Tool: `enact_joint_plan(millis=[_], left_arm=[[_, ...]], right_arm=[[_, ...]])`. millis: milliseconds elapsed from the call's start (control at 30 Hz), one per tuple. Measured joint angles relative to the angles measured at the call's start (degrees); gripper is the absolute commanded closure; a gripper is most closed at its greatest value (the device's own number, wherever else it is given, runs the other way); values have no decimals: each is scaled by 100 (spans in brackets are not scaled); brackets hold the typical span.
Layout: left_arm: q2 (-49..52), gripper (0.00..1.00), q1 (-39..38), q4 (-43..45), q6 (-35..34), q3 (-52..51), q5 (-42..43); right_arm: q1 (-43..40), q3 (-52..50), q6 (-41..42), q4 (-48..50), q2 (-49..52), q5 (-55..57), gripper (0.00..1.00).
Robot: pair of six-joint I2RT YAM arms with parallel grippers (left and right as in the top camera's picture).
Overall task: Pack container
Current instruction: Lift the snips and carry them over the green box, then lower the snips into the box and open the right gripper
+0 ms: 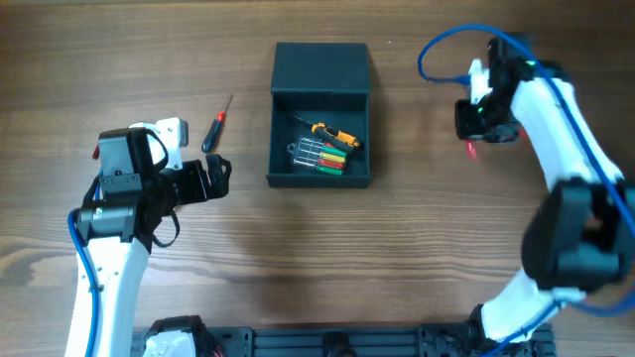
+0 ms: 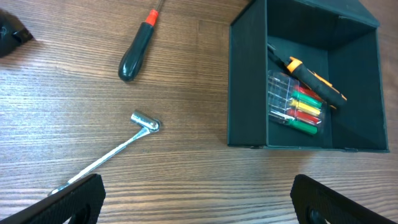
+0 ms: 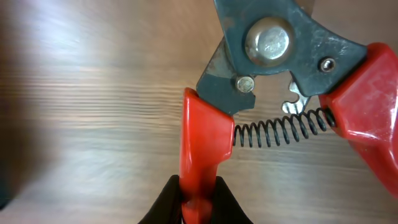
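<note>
Next, my right gripper releases the red-handled pliers inside the container, on top of the orange-and-black tool (image 1: 324, 132). The pliers are still held over the table.
The dark teal-grey container (image 1: 319, 114) stands open at the table's centre, its lid flat behind it; it also shows in the left wrist view (image 2: 249, 81). Inside lie an orange-and-black tool (image 1: 333, 135) and a clear pack of coloured bits (image 1: 322, 156). My right gripper (image 3: 198, 202) is shut on one red handle of the red-handled snips (image 3: 283, 56) (image 1: 472, 149), held over the table right of the container. My left gripper (image 2: 198, 202) (image 1: 220, 178) is open and empty, left of the container. A small metal socket wrench (image 2: 112, 152) lies just ahead of it.
A screwdriver with a black and red handle (image 1: 215, 127) lies left of the container; it also shows in the left wrist view (image 2: 138, 50). A blue cable (image 1: 446, 45) loops above the right arm. A black rail runs along the table's near edge (image 1: 337, 342).
</note>
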Motion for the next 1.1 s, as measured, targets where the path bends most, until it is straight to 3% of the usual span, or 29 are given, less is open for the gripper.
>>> enact_joint_plan(millis=[167,267,533,833,1100], left_arm=[[0,0,0,20,0,0,0],[0,0,0,20,0,0,0],[0,0,0,20,0,0,0],[0,0,0,20,0,0,0],[0,0,0,20,0,0,0]], right_arm=[[625,125,-542,0,-1119,-76,96],[1663,192,-1172,9,-1646,-201,96],[3558,197,-2356,658,-1478,-378,96],[3696,192,-2789,903,-210,-391,96],[3696,188,-2793,1178,57,-393,96]])
